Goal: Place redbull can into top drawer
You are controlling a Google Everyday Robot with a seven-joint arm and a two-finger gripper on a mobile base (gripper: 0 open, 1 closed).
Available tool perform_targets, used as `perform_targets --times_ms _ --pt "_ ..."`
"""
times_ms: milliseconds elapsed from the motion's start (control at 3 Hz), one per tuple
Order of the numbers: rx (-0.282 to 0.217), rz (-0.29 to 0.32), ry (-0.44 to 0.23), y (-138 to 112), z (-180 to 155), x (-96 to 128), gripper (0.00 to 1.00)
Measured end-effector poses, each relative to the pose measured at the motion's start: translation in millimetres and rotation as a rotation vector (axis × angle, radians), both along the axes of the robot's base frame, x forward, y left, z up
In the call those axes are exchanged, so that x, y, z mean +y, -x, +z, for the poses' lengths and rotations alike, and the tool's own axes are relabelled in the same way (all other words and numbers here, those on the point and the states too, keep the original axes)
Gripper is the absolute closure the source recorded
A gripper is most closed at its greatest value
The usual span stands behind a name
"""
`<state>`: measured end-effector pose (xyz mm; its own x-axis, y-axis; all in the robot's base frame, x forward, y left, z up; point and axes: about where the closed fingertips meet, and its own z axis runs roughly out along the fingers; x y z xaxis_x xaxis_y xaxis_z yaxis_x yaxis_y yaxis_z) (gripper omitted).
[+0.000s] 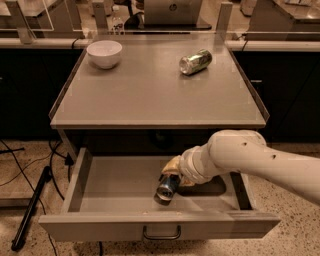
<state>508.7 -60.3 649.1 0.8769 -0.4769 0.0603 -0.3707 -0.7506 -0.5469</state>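
Note:
The robot's gripper should release the redbull can on the drawer's bottom, straight (160, 185) behind the dark bar handle. The can is now tilted inside the open drawer.
The top drawer (100, 231) stands pulled open under the grey tabletop, its dark bar handle (161, 233) at the front centre. Inside it, right of centre, the blue-and-silver redbull can (167, 187) is tilted, its lower end close to the drawer floor. My gripper (173, 176) reaches in from the right on the white arm (250, 160). It is shut on the can's upper part, with yellowish fingers (172, 165) showing above the can. Whether the can touches the drawer floor I cannot tell.
On the tabletop (150, 95) a white bowl (104, 52) sits back left and a greenish-silver can (195, 62) lies on its side back right. A dark pole and cables (30, 210) lie on the floor to the left. A laptop (172, 10) stands behind the table.

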Motion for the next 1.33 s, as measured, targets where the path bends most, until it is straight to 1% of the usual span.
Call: perform_targets --times_ms 333,667,1000,1333 --pt "-0.048 0.027 -0.021 -3 -10 10 1.00" --pt "-0.113 0.060 -0.040 -8 -22 20 1.00" --pt "-0.159 0.077 -0.057 -11 -28 26 1.00" --pt "-0.207 0.108 -0.062 -14 -38 32 0.97"
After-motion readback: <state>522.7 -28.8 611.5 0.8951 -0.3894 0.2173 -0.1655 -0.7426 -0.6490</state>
